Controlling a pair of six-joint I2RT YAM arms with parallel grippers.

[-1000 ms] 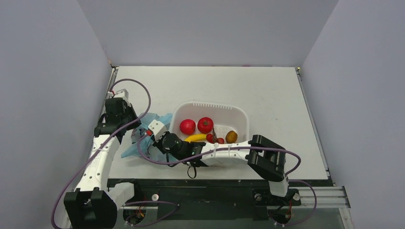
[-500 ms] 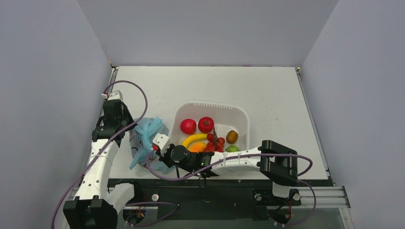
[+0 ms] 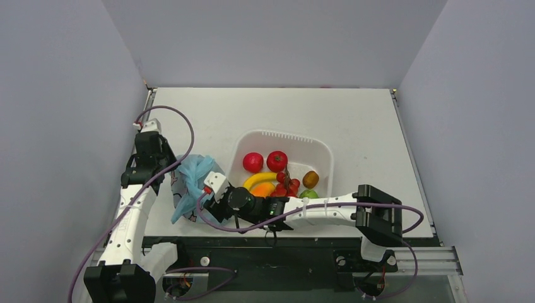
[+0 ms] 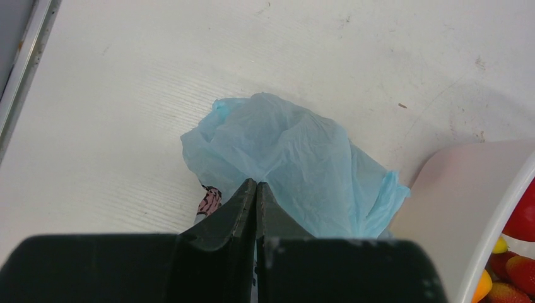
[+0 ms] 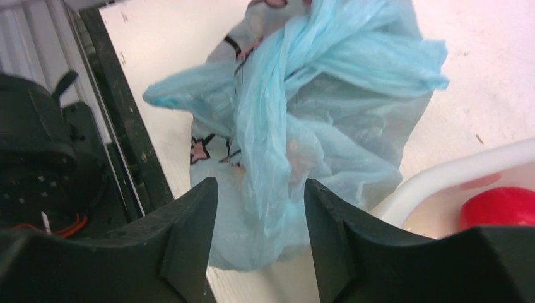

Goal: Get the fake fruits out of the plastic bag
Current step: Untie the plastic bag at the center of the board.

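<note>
The plastic bag is lying in a bunch next to the tub, so my right gripper needs to grip the bag's lower fold [image 5: 268,173] while my left gripper pulls the bag's top away.
The light-blue plastic bag [image 3: 192,183] stands bunched up on the table just left of the white tub [image 3: 281,132]. My left gripper [image 4: 255,184] is shut on the bag's [image 4: 284,151] crumpled top film. My right gripper [image 5: 260,189] is open, its fingers on either side of the bag's [image 5: 303,126] lower part without pinching it. A faint pinkish patch shows through the film; what is inside I cannot tell. In the tub lie two red round fruits [image 3: 253,162], [image 3: 276,161] and an orange peach [image 3: 265,190].
The tub also holds a yellow banana [image 3: 257,180], a bunch of small red tomatoes [image 3: 288,187], a brown fruit [image 3: 310,178] and a green one [image 3: 308,194]. The tub's wall [image 4: 460,189] lies right beside the bag. The table's black near edge [image 5: 120,126] runs close in front of the bag.
The right gripper has opened and drawn back towards the near edge, uncovering the peach and green fruit. The left gripper pulled the bag up into a bunch; before, it lay flatter.
</note>
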